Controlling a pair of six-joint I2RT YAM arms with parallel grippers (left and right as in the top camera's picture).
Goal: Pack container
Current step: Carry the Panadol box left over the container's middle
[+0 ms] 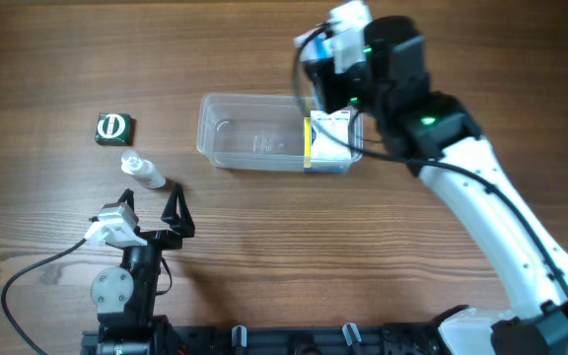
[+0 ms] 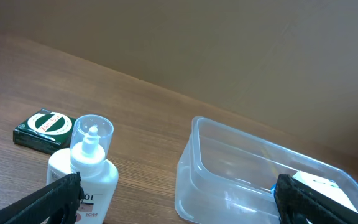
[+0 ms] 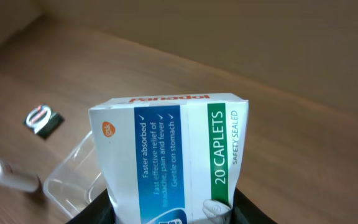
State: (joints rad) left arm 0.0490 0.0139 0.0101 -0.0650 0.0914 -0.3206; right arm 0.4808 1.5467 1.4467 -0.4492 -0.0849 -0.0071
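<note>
The white and blue Panadol box, now held at the container's end, will be let go by my right gripper on the empty bottom (image 1: 270, 126) near the middle of the clear plastic container.
The clear plastic container (image 1: 248, 164) lies on the wooden table, centre back. My right gripper (image 1: 335, 106) is shut on a white, blue and green caplet box (image 1: 329, 140) and holds it up in the air, above and behind the container's right end. In the right wrist view the caplet box (image 3: 173, 149) sits between the fingers (image 3: 166, 216), with the container (image 3: 64, 186) below left. My left gripper (image 1: 152, 211) is open and empty, low over the table. In the left wrist view the jaws (image 2: 179, 208) frame the container (image 2: 186, 163).
A small white bottle (image 1: 143, 173) with a clear cap lies just ahead of the left gripper and shows in the left wrist view (image 2: 87, 171). A dark green small box (image 1: 114, 128) lies left of the container and also shows in the left wrist view (image 2: 43, 129).
</note>
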